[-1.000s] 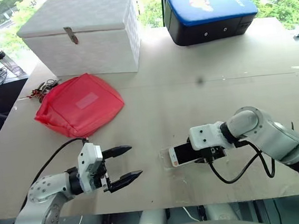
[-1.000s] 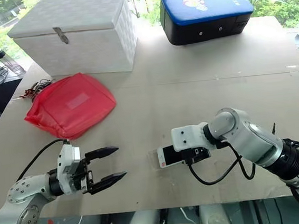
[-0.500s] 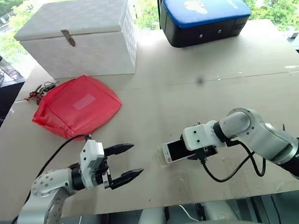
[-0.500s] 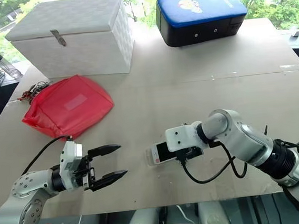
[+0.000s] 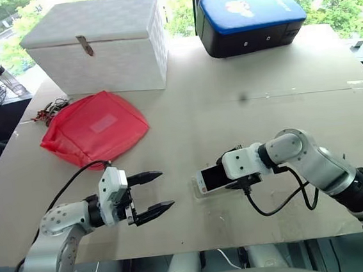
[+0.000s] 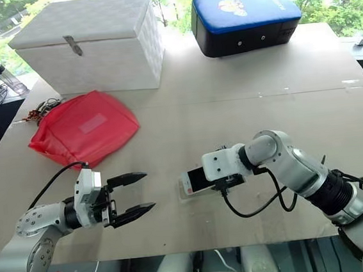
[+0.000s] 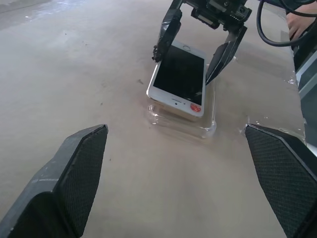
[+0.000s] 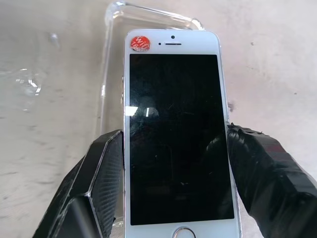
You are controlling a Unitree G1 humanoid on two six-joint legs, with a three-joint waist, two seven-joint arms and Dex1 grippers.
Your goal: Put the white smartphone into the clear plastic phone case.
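Observation:
The long rim of the case sticks out beside the white smartphone, so the robot's right gripper will open, regrip the smartphone's long sides point(image 8: 224, 101) and center it over the case.
My right gripper point(image 5: 231, 175) is shut on the white smartphone point(image 5: 211, 179), its black fingers point(image 8: 101, 168) pressing both long sides near the home-button end. The phone point(image 7: 181, 77) faces screen up with a red sticker on its top corner. It lies tilted over the clear plastic phone case point(image 7: 199, 130), which sits flat on the table. The case's rim point(image 8: 111, 54) sticks out past one long side and the sticker end of the phone. I cannot tell whether the phone touches the case. My left gripper point(image 5: 166, 189) stands open to the left of the phone, apart from it.
A red pouch point(image 5: 94, 126) lies at the left, with keys and cords point(image 5: 50, 110) beside it. A white latched box point(image 5: 99, 44) and a black case with a blue top point(image 5: 251, 20) stand at the back. The table's front edge point(image 5: 243, 242) runs just below both grippers.
The right gripper has tipped a little and nudged the phone slightly toward the left gripper. The left gripper has stayed open in place.

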